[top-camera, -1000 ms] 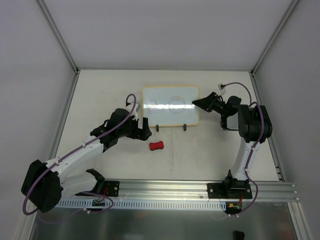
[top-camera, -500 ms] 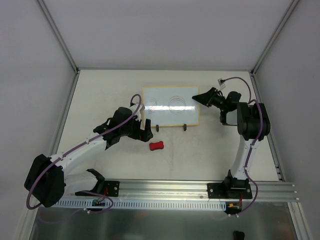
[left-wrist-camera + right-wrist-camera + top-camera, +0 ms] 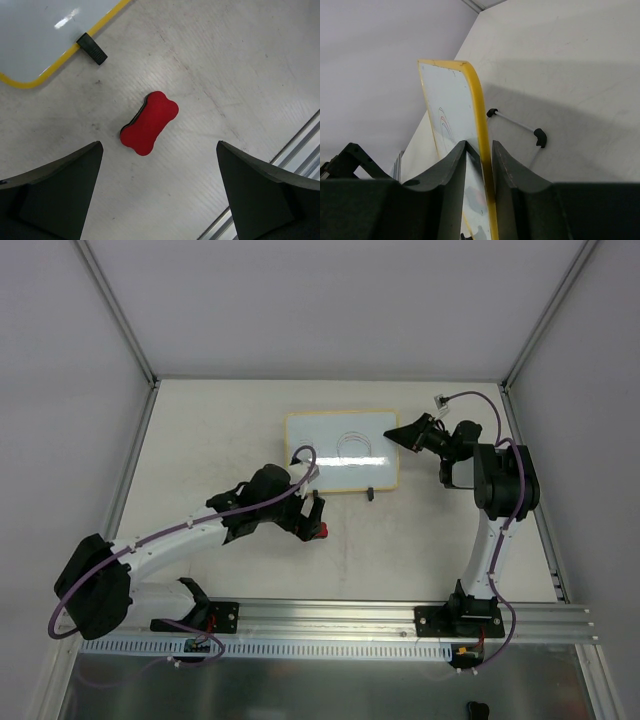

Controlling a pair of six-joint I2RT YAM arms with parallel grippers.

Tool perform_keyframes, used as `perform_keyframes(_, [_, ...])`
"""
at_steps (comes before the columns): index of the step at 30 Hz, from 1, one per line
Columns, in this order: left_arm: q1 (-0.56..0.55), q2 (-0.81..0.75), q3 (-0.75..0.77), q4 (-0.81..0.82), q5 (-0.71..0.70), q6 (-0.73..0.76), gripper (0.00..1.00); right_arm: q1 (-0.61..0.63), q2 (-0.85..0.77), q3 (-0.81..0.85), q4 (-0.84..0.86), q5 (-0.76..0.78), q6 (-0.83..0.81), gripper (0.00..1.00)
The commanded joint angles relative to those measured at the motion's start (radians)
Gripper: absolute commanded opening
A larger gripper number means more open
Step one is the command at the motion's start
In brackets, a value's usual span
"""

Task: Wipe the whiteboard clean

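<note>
I should close my left gripper on the narrow middle (image 3: 318, 532) (image 3: 149, 123) of the red bone-shaped eraser, between its two wider ends.
The whiteboard (image 3: 350, 470) stands upright at the back middle of the table, with faint scribbles on its face. My right gripper (image 3: 392, 435) is shut on its right edge. In the right wrist view the yellow frame of the whiteboard (image 3: 447, 100) runs between the two fingers of that gripper (image 3: 479, 144), one on the face and one on the back. My left gripper (image 3: 312, 520) hangs open over the red bone-shaped eraser (image 3: 322, 531). In the left wrist view the eraser (image 3: 149, 123) lies flat just ahead of the wide-open gripper (image 3: 159, 145), touching neither finger. A corner of the whiteboard (image 3: 40, 35) shows at the upper left.
A black foot (image 3: 91, 48) of the board rests on the table near the eraser. The board's wire back stand (image 3: 517, 122) props it from behind. An aluminium rail (image 3: 400, 615) runs along the near edge. Grey enclosure walls (image 3: 60, 390) close in the sides and back.
My left arm has swung right and forward, from beside the board's left foot to above the eraser. The right gripper's jaws have closed onto the board's right edge.
</note>
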State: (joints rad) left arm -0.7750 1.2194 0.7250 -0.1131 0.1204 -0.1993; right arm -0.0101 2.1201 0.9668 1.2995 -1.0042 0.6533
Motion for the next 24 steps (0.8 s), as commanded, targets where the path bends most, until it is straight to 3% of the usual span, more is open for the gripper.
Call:
perform_keyframes(1, [-0.039,0.025,0.044,-0.002,-0.106,0.049,0.99,0.007,-0.003,0.02,0.233,0.003,-0.015,0.28])
perform_keyframes(3, [-0.05,0.046,0.05,-0.007,-0.113,0.075,0.99,0.007,0.006,0.029,0.233,0.0,-0.003,0.23])
perform_keyframes(8, [-0.055,0.121,0.076,-0.037,-0.201,0.106,0.99,0.007,0.0,0.018,0.233,0.006,-0.011,0.23])
perform_keyframes(14, [-0.056,0.222,0.109,-0.04,-0.16,0.175,0.99,0.007,0.003,0.018,0.233,0.012,-0.007,0.14])
perform_keyframes(24, [-0.079,0.298,0.136,-0.048,-0.145,0.242,0.98,0.007,0.005,0.012,0.233,0.015,-0.018,0.08])
